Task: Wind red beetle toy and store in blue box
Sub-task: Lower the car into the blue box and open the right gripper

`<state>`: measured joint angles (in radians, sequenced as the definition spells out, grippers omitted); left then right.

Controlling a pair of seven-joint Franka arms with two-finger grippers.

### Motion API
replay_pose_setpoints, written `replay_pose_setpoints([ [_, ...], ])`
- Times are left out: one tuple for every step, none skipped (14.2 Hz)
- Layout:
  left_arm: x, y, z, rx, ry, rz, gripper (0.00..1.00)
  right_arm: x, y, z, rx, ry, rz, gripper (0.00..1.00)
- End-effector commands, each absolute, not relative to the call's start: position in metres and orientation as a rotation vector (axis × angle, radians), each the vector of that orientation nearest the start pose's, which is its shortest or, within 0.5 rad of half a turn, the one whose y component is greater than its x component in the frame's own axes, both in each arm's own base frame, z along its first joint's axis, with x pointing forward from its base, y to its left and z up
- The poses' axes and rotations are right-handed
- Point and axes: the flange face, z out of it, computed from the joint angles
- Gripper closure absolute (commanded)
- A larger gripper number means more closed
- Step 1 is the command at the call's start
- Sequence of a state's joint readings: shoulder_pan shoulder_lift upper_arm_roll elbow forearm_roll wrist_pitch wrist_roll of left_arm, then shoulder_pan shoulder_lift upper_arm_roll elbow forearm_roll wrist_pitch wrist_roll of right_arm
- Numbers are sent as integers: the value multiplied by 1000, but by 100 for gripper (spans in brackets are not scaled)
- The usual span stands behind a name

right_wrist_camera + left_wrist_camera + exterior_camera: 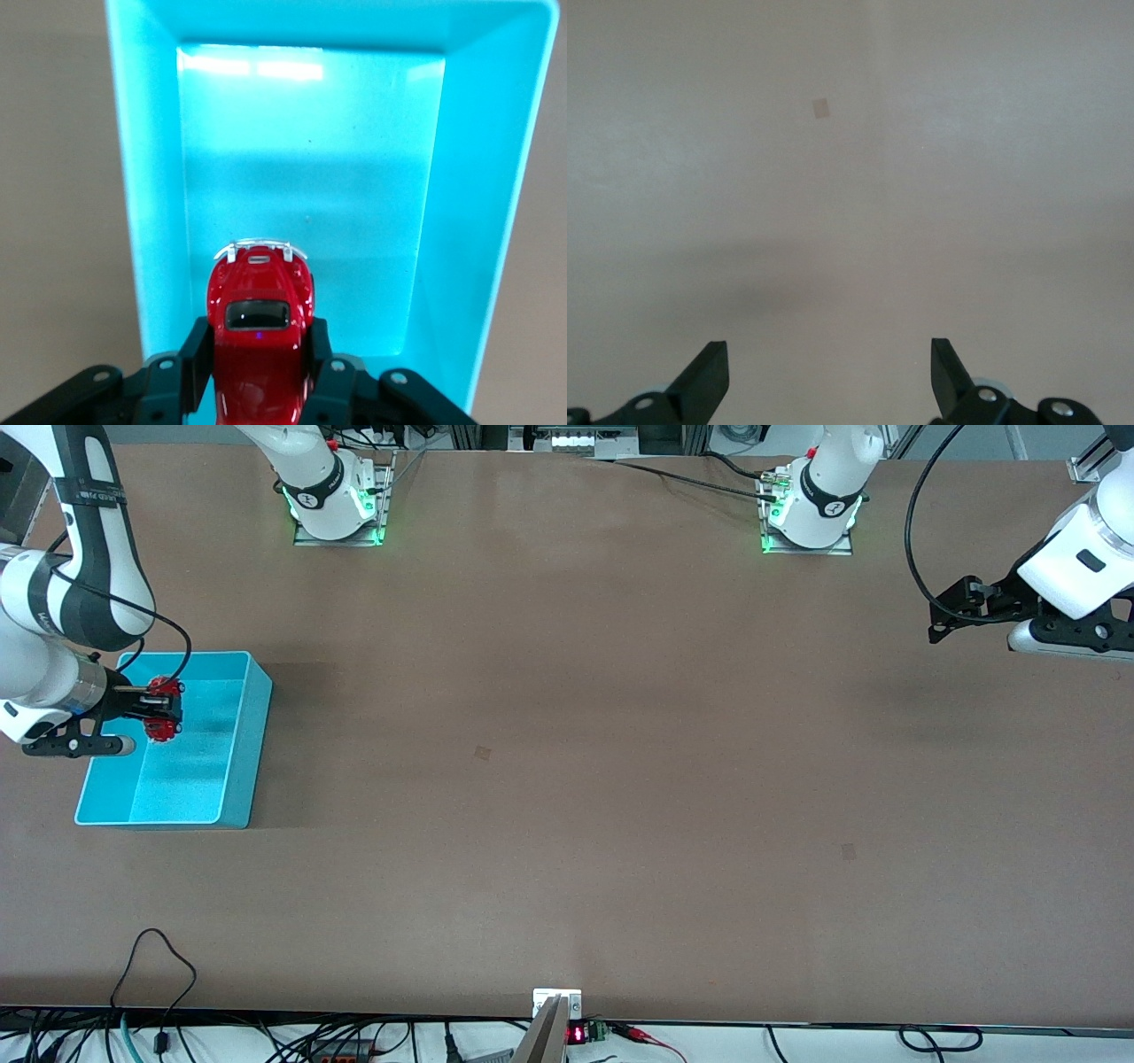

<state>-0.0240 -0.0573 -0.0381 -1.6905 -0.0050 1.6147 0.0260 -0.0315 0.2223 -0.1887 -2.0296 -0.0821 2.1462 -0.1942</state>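
The red beetle toy, now in the air over the box's inside, will be released by my right gripper on the blue box's bottom (211,697) (305,311), toward the end of the box nearer my base.
The blue box (249,737) stands at the right arm's end of the table. My right gripper (165,708) is shut on the red beetle toy (164,731) and holds it in the air over the box's open inside. In the right wrist view the red beetle toy (260,305) sits clamped between the two black fingers (196,356), above the floor of the box (151,221). My left gripper (941,616) is open and empty, up over the left arm's end of the table; its fingertips (709,367) show only bare tabletop between them.
The brown tabletop (567,779) holds nothing else but two small tape marks (482,753). Cables and a small display (576,1035) run along the table edge nearest the front camera.
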Motion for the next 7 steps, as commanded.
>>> replay_pose_setpoints([
  [539,-35,609,-3157,166,32,0,524,-135,302,-3214,21,103,100],
  [539,-34,608,-3157,163,34,0,517,-137,293,-3215,30,81,100],
  [538,-34,609,-3157,163,37,0,512,-140,286,-3216,40,74,100],
  [538,-32,608,-3157,156,37,0,503,-146,277,-3212,63,89,100],
  [539,-30,607,-3159,151,37,0,492,-150,265,-3215,67,64,100],
  [539,-29,607,-3159,149,39,0,480,-156,250,-3216,81,43,100],
  [537,-29,607,-3159,144,61,0,472,-159,238,-3222,83,20,100],
])
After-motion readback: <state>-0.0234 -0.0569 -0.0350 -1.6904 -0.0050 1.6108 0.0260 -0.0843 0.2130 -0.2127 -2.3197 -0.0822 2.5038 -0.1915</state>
